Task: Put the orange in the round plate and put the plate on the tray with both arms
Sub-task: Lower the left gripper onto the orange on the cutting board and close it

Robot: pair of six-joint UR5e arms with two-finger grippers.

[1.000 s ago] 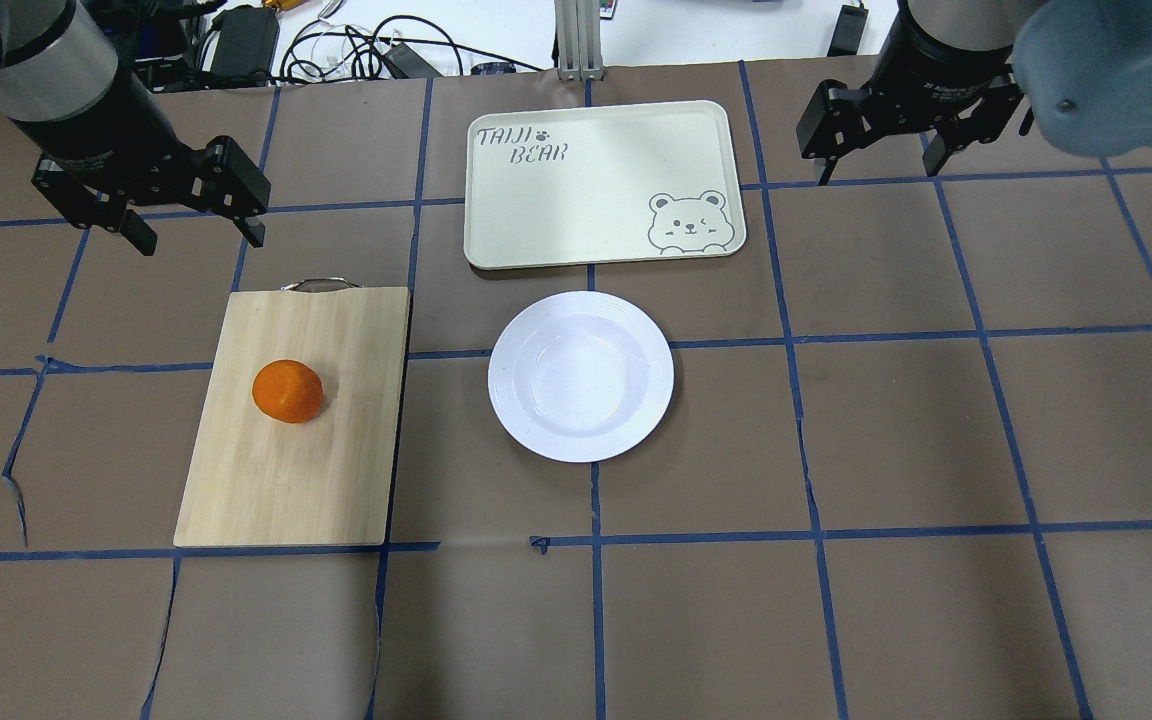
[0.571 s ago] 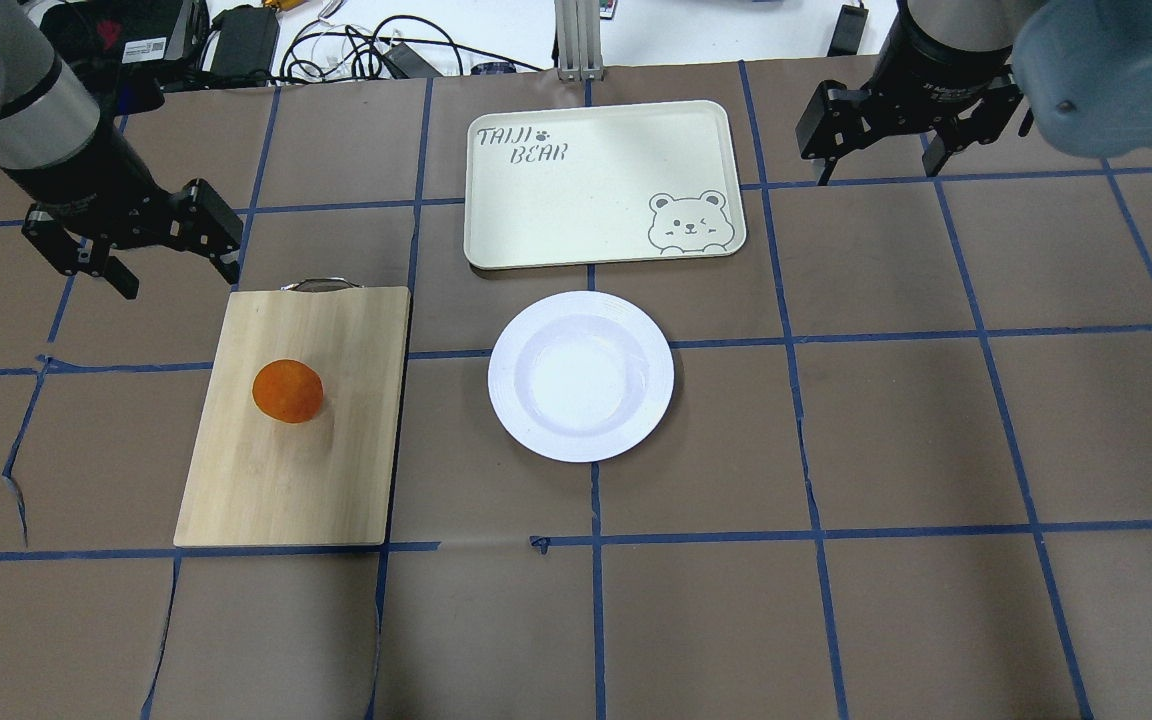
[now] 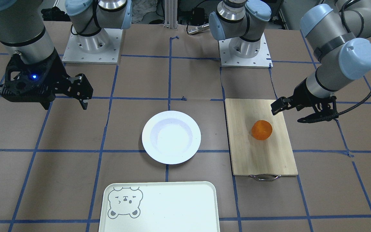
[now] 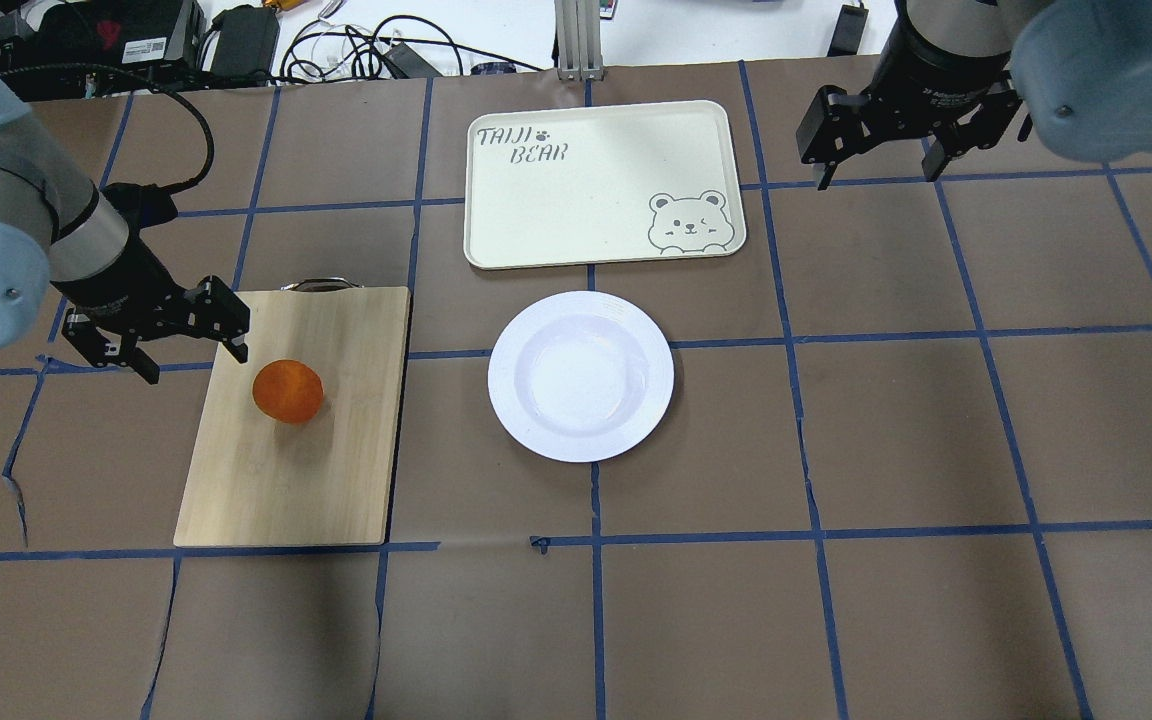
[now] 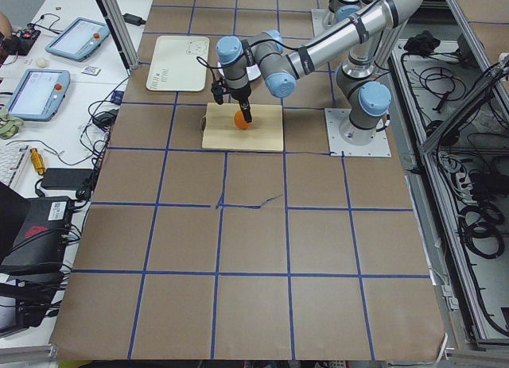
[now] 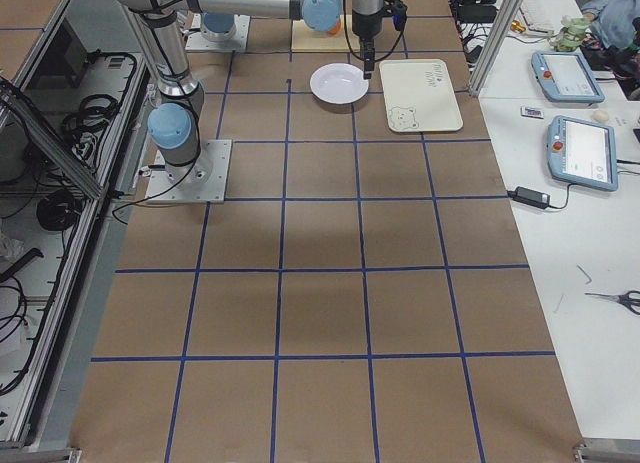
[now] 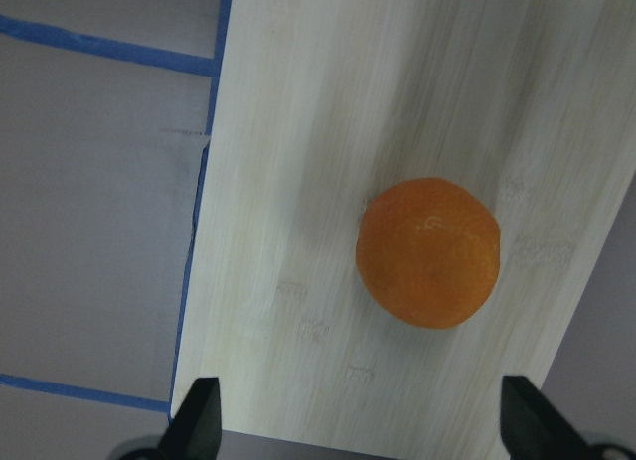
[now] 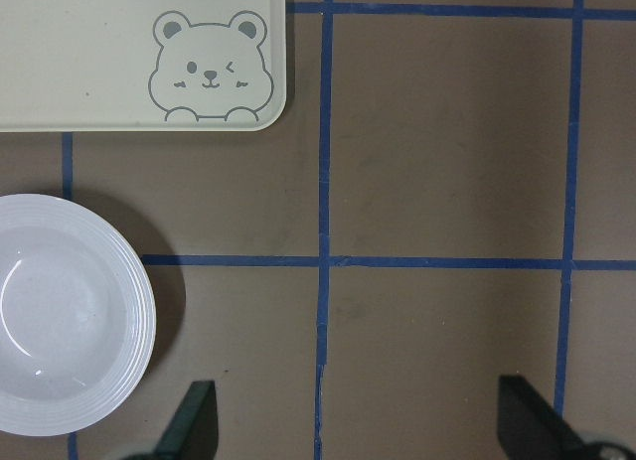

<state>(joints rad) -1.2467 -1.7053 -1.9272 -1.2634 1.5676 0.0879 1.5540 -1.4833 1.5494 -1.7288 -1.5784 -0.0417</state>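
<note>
My left gripper is going to close around the orange's middle [image 3: 261, 130] [image 7: 428, 252], with one finger on the orange's side toward the plate, because the orange goes there first.
The orange [image 4: 287, 391] [image 3: 261, 130] [image 7: 428, 251] lies on a bamboo cutting board [image 4: 296, 470]. My left gripper [image 4: 194, 365] [image 3: 287, 116] [image 7: 363, 425] hovers open over the board's far left edge, just left of the orange and apart from it. In the middle of the table sits the empty white round plate [image 4: 581, 376] [image 3: 171, 137] [image 8: 60, 326]. The tray [image 4: 586, 190] [image 3: 172, 206] [image 8: 99, 53] lies just beyond it, bear print at its near right corner. My right gripper [image 4: 876, 172] [image 3: 64, 104] [image 8: 358, 420] hangs open and empty right of the tray.
The cutting board's metal handle [image 4: 316, 285] points away from the robot. Brown paper with blue tape lines [image 4: 796, 340] covers the table. Cables and electronics [image 4: 236, 40] lie beyond the far edge. Both arm bases [image 3: 92, 42] stand at the robot's side.
My left arm has swung toward the robot and down, from beyond the board's far left corner to beside the orange. The right arm, orange, plate and tray have stayed put.
</note>
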